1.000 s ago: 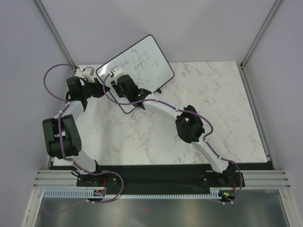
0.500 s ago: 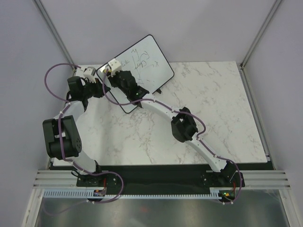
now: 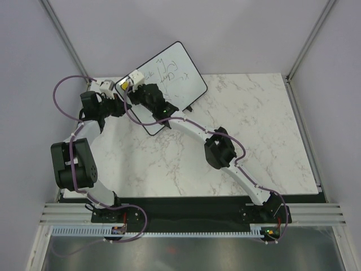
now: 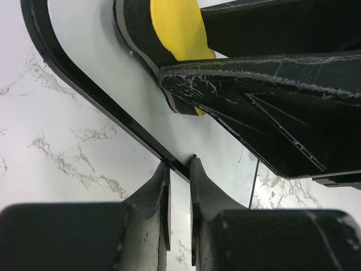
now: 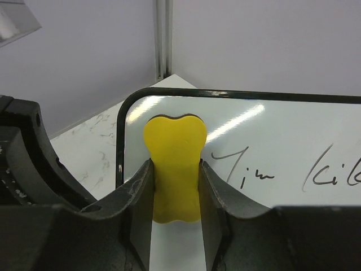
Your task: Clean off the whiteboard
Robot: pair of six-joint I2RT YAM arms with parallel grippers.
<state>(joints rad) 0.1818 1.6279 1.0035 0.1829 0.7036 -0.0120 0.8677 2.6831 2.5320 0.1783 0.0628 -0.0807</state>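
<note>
The robot's right gripper needs to put the yellow eraser down on the bare marble table (image 3: 193,147) in front of the lower edge of the whiteboard. The eraser is still flat against the board.
The whiteboard (image 3: 181,78) stands tilted at the table's back left, with black handwriting (image 3: 163,70) on its upper part. My right gripper (image 3: 128,83) is shut on a yellow eraser (image 3: 123,86) at the board's top left corner. In the right wrist view the eraser (image 5: 174,135) sits between my fingers, flat against the board (image 5: 293,135), left of the writing (image 5: 242,166). My left gripper (image 3: 117,103) clamps the board's left edge. In the left wrist view its fingertips (image 4: 163,180) pinch the black rim (image 4: 96,93), and the eraser (image 4: 175,28) shows above.
The marble table (image 3: 242,141) spreads out right of and in front of the board. Grey enclosure walls and a metal post (image 5: 163,39) stand close behind it. The right arm's elbow (image 3: 221,149) hangs over the middle of the table.
My right gripper has slid the eraser up and left along the board, to its top left corner. The left gripper has stayed on the board's edge.
</note>
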